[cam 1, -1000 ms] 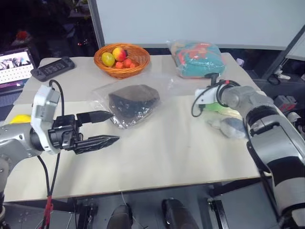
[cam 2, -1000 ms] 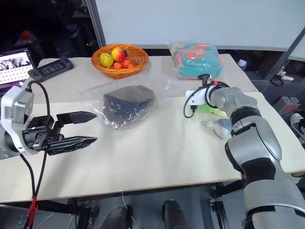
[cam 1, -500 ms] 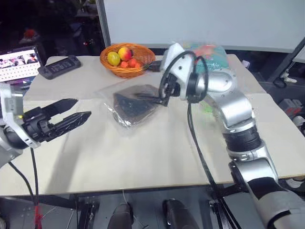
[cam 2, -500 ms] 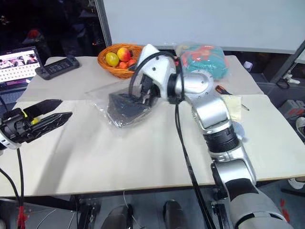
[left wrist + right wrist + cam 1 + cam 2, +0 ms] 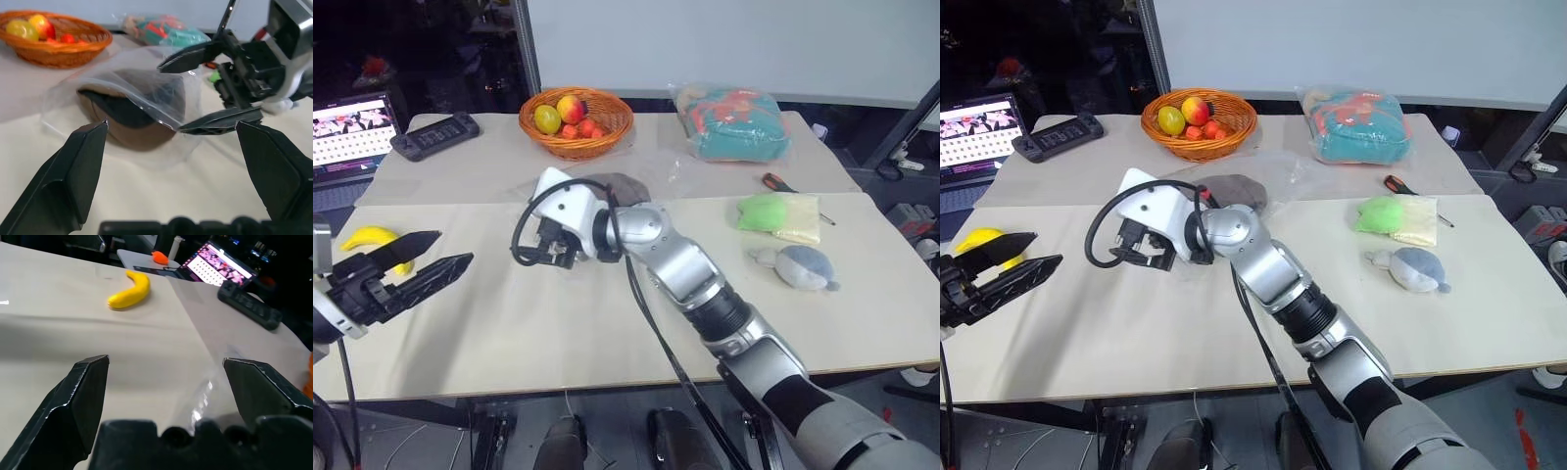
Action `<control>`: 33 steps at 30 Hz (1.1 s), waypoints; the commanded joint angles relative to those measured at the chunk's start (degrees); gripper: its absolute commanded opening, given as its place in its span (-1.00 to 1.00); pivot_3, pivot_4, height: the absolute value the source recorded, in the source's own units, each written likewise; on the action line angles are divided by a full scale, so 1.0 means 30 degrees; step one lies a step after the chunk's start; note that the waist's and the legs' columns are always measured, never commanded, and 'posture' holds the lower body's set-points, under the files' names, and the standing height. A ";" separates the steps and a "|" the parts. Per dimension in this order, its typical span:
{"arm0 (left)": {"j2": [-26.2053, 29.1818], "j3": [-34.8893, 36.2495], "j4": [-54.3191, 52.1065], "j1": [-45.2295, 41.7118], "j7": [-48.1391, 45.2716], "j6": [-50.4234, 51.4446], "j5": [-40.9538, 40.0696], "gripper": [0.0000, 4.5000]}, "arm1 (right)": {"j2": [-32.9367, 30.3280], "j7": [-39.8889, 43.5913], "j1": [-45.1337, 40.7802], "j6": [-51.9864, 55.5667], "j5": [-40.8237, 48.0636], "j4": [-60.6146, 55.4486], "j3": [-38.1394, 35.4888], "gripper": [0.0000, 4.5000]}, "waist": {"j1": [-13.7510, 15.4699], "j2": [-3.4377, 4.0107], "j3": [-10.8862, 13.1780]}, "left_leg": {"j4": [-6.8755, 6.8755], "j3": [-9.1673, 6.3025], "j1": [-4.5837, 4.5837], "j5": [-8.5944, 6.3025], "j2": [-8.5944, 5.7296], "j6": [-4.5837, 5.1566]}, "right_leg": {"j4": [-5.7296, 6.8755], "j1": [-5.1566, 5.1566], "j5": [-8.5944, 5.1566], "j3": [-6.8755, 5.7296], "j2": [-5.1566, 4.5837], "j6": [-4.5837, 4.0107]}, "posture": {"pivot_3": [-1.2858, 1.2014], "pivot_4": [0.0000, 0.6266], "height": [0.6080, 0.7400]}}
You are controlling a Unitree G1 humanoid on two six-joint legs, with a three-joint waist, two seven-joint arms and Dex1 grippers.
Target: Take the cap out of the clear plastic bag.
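I see the bag's upper edge lying over the cap while my right gripper points past the bag, so I will pull back, aim down and pinch the bag's upper edge (image 5: 199,405).
The brown cap (image 5: 134,134) lies inside the clear plastic bag (image 5: 58,105) on the table's middle. From above, the cap (image 5: 1234,188) shows partly behind my right arm. That arm reaches across the table to the left, and my right gripper (image 5: 171,98) stands open at the bag's near edge, one finger above the plastic and one low beside it. A glossy bit of bag (image 5: 205,396) lies between its fingers (image 5: 90,391). My left gripper (image 5: 452,248) hovers open at the table's left side, pointing toward the bag and well short of it.
A fruit basket (image 5: 576,122) and a puffy bag with teal contents (image 5: 734,122) stand at the back. A green lump (image 5: 769,211), a grey plush (image 5: 798,264) and a screwdriver (image 5: 778,183) lie right. A banana (image 5: 367,240), a controller (image 5: 435,135) and a laptop (image 5: 352,127) lie left.
My right arm has swung from the table's right side across to the left, to the bag. My left gripper has drawn back to the left. The camera has shifted too.
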 commanded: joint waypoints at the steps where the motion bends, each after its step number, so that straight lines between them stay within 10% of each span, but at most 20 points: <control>1: -0.0029 0.0453 -0.0561 -0.0195 0.0034 -0.0572 -0.0010 1.00 | 0.0535 -0.1330 -0.0671 -0.2645 -0.2039 0.1570 0.1159 0.97 | -0.0058 -0.0008 -0.0005 | 0.0001 0.0000 0.0001 -0.0002 0.0001 -0.0003 | 0.0000 -0.0001 -0.0001 -0.0002 0.0001 0.0002 | 0.03 -0.52 1.00; 19: 0.0115 -0.0952 0.0038 -0.1957 0.0433 -0.0591 0.0064 1.00 | -0.0713 -0.9068 -0.1888 -1.0328 -1.0574 0.9407 0.3054 0.97 | -0.0075 -0.0041 -0.0017 | -0.0032 -0.0004 -0.0031 0.0040 -0.0003 0.0063 | -0.0007 -0.0034 0.0014 -0.0015 -0.0007 -0.0021 | 0.03 -0.52 1.00; 33: 0.0070 -0.2367 0.0398 -0.2993 -0.0048 -0.0595 0.0170 1.00 | -0.3244 -0.6708 0.0321 -0.9193 -0.9319 0.6091 0.0375 -0.96 | -0.0057 -0.0046 -0.0016 | -0.0020 -0.0017 -0.0011 0.0043 -0.0009 0.0066 | -0.0009 0.0001 -0.0019 -0.0013 0.0001 0.0033 | 0.03 -0.52 1.00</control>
